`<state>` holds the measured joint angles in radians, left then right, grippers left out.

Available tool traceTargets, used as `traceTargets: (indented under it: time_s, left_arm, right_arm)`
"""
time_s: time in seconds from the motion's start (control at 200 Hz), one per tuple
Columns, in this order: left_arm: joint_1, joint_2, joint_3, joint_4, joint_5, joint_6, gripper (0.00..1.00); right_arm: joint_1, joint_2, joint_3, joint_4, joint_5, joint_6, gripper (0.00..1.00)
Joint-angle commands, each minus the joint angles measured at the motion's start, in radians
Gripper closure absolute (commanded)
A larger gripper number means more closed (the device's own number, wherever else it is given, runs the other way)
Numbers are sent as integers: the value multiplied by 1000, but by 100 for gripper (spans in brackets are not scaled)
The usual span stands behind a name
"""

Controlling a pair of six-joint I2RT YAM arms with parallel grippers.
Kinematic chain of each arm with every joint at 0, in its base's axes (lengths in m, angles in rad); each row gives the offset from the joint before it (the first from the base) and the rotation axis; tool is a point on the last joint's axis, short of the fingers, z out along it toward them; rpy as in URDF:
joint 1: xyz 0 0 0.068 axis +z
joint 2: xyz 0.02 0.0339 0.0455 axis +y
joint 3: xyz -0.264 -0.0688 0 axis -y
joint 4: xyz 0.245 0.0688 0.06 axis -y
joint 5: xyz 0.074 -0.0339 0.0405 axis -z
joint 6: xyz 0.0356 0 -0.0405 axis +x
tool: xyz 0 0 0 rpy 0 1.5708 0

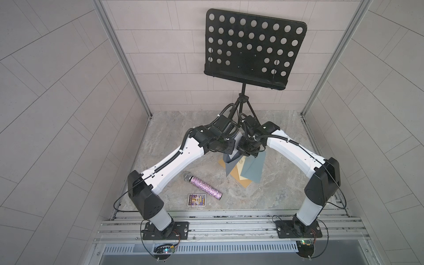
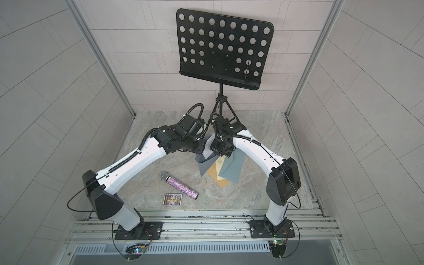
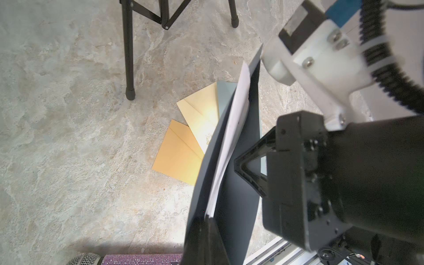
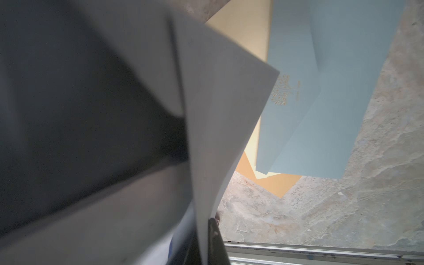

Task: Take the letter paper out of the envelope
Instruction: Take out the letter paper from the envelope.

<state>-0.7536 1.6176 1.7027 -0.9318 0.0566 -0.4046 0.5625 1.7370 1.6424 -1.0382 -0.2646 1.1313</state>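
Next, my right gripper lets go of the dark grey envelope. It will then rest next to the music stand's legs, behind the blue envelope (image 1: 275, 138).
A dark grey envelope (image 1: 229, 166) (image 2: 203, 166) hangs off the table between my two wrists, one corner pointing down. In the left wrist view its two walls (image 3: 238, 206) stand apart, with the white letter paper (image 3: 231, 137) (image 1: 235, 153) between them. My left gripper (image 3: 210, 223) is shut on the near edge of the paper. My right gripper (image 4: 204, 229) is shut on one wall of the envelope (image 4: 229, 114). Its black finger (image 3: 243, 165) is on the inside of that wall. Both fingertip pairs are hidden under the wrists in both top views.
Under the held envelope, an orange envelope (image 1: 241, 180), a cream one (image 1: 239, 167) and a blue one (image 1: 253, 168) lie fanned on the table. A glittery purple microphone (image 1: 203, 185) and a small card (image 1: 197, 200) lie nearer the front. The music stand (image 1: 252, 48) has tripod legs (image 3: 129, 68) just behind the arms.
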Motion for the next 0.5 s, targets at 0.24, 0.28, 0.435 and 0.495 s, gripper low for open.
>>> traceTargets:
  time_s: [0.24, 0.28, 0.435, 0.495]
  left_arm:
    - [154, -207, -17, 177, 91, -222, 100]
    - [164, -220, -31, 192, 98, -237, 100]
    - [182, -262, -147, 248, 125, -308, 100]
    - [184, -285, -223, 303, 142, -349, 100]
  right_arm:
    - [-81, -20, -12, -170, 243, -172, 100]
    - [-101, -28, -10, -186, 276, -196, 100]
    - [-191, -17, 52, -289, 528, -340, 100]
    - [-231, 3, 73, -305, 666, -408, 100]
